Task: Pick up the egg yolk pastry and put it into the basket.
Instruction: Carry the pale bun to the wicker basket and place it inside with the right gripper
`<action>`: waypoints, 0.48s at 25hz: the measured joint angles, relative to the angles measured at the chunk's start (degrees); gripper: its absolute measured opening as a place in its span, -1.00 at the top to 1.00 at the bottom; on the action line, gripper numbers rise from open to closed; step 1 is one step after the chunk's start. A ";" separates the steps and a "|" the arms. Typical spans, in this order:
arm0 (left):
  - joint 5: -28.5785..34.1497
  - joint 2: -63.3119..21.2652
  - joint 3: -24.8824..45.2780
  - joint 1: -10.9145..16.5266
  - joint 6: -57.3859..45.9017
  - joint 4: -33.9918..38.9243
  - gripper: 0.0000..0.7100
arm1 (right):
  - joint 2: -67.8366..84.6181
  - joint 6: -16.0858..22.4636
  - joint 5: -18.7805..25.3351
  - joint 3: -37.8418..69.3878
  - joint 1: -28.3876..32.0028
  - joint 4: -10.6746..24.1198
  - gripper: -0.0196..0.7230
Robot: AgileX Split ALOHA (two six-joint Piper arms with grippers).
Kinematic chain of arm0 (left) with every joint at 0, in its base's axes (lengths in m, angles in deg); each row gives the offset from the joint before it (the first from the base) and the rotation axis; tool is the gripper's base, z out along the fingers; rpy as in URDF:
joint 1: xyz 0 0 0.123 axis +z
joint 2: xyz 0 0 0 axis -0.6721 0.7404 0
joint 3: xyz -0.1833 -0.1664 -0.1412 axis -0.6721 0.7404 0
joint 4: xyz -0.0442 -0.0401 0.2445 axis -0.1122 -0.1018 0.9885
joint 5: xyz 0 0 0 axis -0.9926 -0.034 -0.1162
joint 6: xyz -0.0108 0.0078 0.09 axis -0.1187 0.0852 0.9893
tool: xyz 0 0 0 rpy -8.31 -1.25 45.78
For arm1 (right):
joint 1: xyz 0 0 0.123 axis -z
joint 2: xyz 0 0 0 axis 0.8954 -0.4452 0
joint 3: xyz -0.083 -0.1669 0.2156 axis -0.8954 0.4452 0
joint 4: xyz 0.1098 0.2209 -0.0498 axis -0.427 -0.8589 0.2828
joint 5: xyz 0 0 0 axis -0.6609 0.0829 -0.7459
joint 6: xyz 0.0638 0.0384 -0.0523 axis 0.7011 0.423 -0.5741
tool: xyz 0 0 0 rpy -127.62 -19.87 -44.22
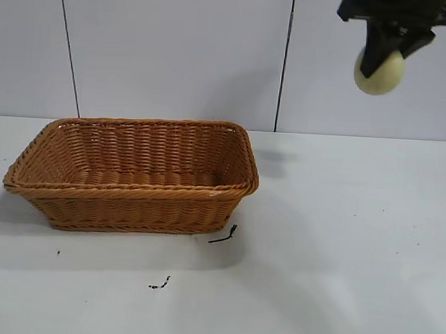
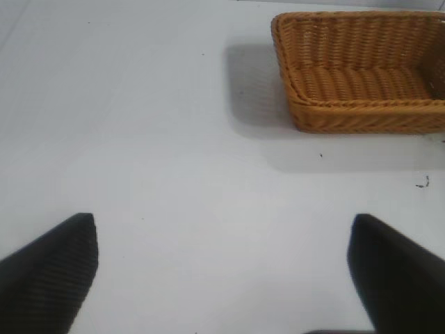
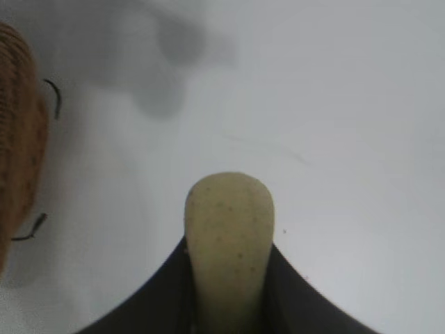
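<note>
The robot's right gripper should release the egg yolk pastry, now held high above the table, inside the basket [image 1: 159, 174], just behind the middle of the basket's front rim.
My right gripper [image 1: 389, 52] is shut on the egg yolk pastry [image 1: 379, 72], a small pale yellow-cream bun, and holds it high above the table at the exterior view's top right, well right of the basket [image 1: 132, 173]. In the right wrist view the pastry [image 3: 228, 236] sits squeezed between the two dark fingers. The orange-brown wicker basket stands empty on the white table at centre left; it also shows in the left wrist view [image 2: 361, 69] and its edge in the right wrist view [image 3: 17, 139]. My left gripper [image 2: 222, 271] is open and empty over bare table, off to the basket's side.
Small black scraps lie on the white table near the basket's front corner [image 1: 223, 234] and further forward [image 1: 160, 283]. A pale panelled wall stands behind the table.
</note>
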 joint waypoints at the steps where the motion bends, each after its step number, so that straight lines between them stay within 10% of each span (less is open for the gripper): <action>1: 0.00 0.00 0.00 0.00 0.00 0.00 -0.96 | -0.75 0.30 0.52 -2.01 -1.37 0.00 0.64; 12: 0.00 0.00 0.00 0.00 0.00 0.00 -0.96 | -11.84 0.59 -0.47 -15.39 -21.73 0.66 0.64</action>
